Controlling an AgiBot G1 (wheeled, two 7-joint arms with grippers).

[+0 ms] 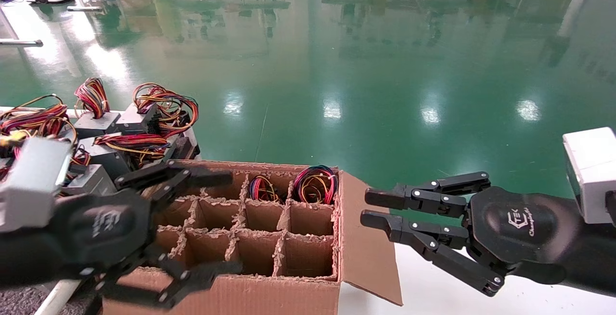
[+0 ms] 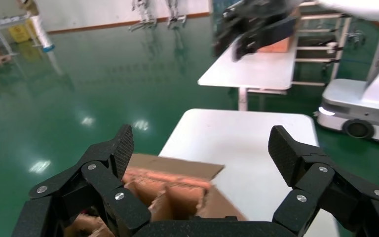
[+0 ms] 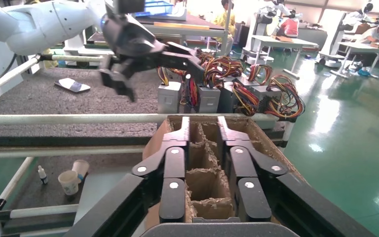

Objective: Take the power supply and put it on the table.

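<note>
I should grab the power supply beside the box's open flap with my left gripper by its wire bundle (image 1: 298, 184), on the side facing the neighbouring bundle.
Two power supplies stand in the back cells of a divided cardboard box (image 1: 288, 296). Only their looped coloured wire bundles (image 1: 315, 185) (image 1: 262, 189) show above the dividers. Several more grey power supplies (image 1: 139, 118) (image 3: 212, 94) with wire loops stand grouped beyond the box's left side. My left gripper (image 1: 236, 222) (image 2: 201, 136) hovers over the box's left cells, open wide and holding nothing. To the right of the box, above the white table (image 1: 433, 291), my right gripper (image 1: 365, 206) (image 3: 203, 121) points at the box. Its fingers are a little apart with nothing between them.
The box's right flap (image 1: 365, 238) hangs open over the white table (image 2: 237, 143). A grey matted bench with white rails (image 3: 79, 118) lies beyond the box's left side, with paper cups (image 3: 71, 180) below it. Green floor lies beyond the box.
</note>
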